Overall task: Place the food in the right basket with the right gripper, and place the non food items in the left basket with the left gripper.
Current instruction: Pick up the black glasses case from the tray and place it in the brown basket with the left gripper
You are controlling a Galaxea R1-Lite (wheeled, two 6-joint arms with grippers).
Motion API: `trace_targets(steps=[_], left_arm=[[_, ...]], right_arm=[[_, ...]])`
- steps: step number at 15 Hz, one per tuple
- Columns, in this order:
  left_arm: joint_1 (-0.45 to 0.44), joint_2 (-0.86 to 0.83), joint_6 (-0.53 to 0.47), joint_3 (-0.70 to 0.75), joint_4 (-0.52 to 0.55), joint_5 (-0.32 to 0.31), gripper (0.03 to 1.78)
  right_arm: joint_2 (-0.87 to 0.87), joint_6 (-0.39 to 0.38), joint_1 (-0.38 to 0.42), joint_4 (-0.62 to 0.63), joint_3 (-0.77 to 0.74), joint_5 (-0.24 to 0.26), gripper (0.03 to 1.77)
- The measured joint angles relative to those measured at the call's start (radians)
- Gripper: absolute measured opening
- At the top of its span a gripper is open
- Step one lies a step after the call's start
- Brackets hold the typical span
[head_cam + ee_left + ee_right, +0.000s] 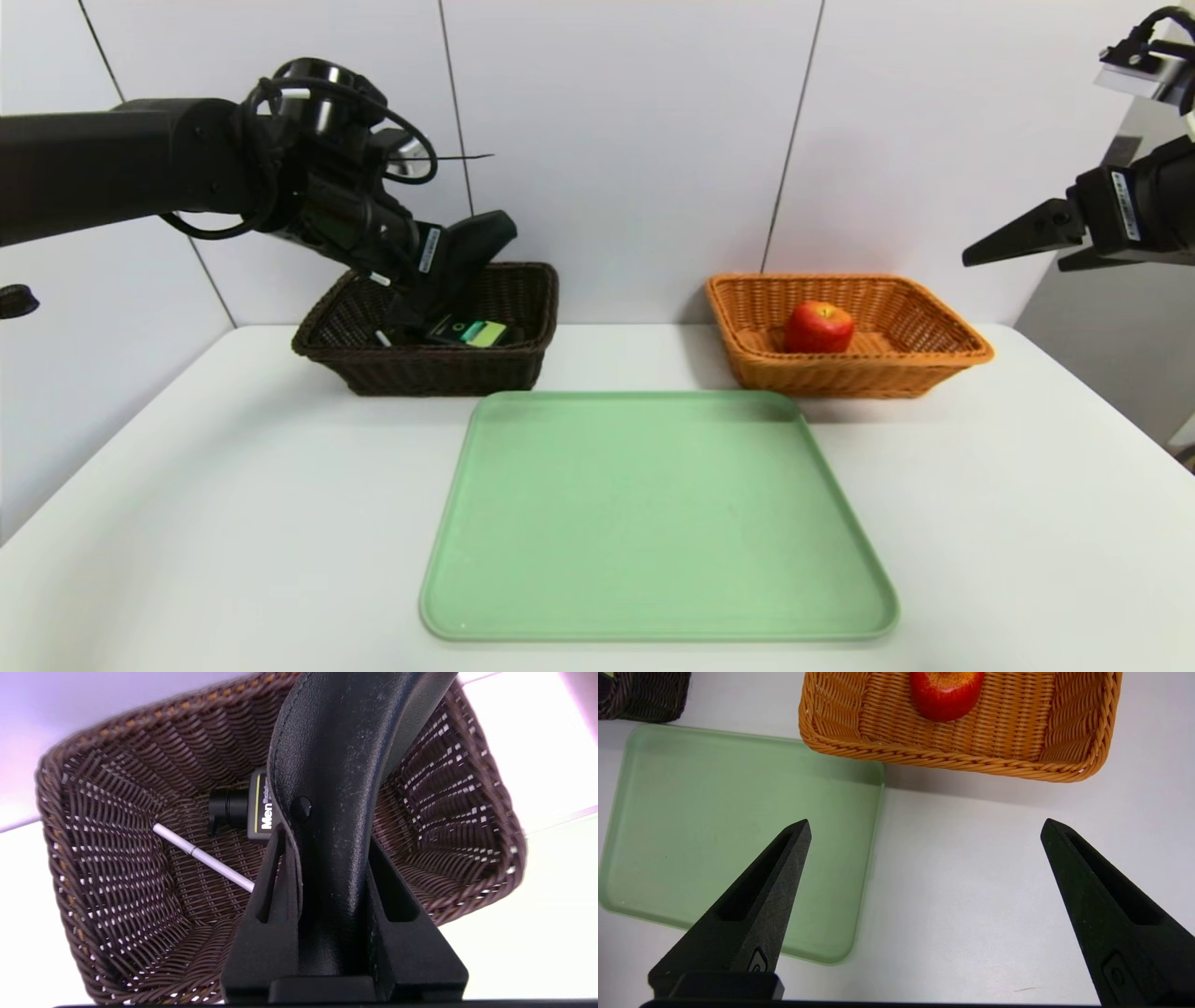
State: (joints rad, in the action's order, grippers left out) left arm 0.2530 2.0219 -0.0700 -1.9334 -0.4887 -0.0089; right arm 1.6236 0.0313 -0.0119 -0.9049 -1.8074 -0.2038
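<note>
Next, my left gripper releases the black glasses case, now held above the dark brown basket, so it lies across the white pen in the dark brown basket (437,297) (274,845).
My left gripper (425,280) hangs over the dark brown left basket (420,373), shut on a black glasses case. In the left wrist view the glasses case fills the gap between the fingers (261,896), above the basket (93,812). A white pen (201,856) and a small black capped bottle (243,807) lie on the basket floor. The red apple (819,327) sits inside the orange-tan right basket (952,350). My right gripper (1018,245) is raised at the far right, open and empty; in its wrist view the gripper (924,828) hovers over bare table, short of the apple (945,693).
A pale green tray (653,513) lies on the white table in front of both baskets, with nothing on it. A white panelled wall stands right behind the baskets. The orange-tan basket (924,758) nearly touches the tray (714,835) corner.
</note>
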Motion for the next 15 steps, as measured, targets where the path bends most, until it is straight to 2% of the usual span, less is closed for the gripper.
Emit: trace_targets(steps=[15], left_arm=[[-0.087, 0.122, -0.014, -0.03, 0.012, -0.024, 0.39]], right_arm=[[0.034, 0.007, -0.002, 0.0, -0.014, 0.009, 1.7]])
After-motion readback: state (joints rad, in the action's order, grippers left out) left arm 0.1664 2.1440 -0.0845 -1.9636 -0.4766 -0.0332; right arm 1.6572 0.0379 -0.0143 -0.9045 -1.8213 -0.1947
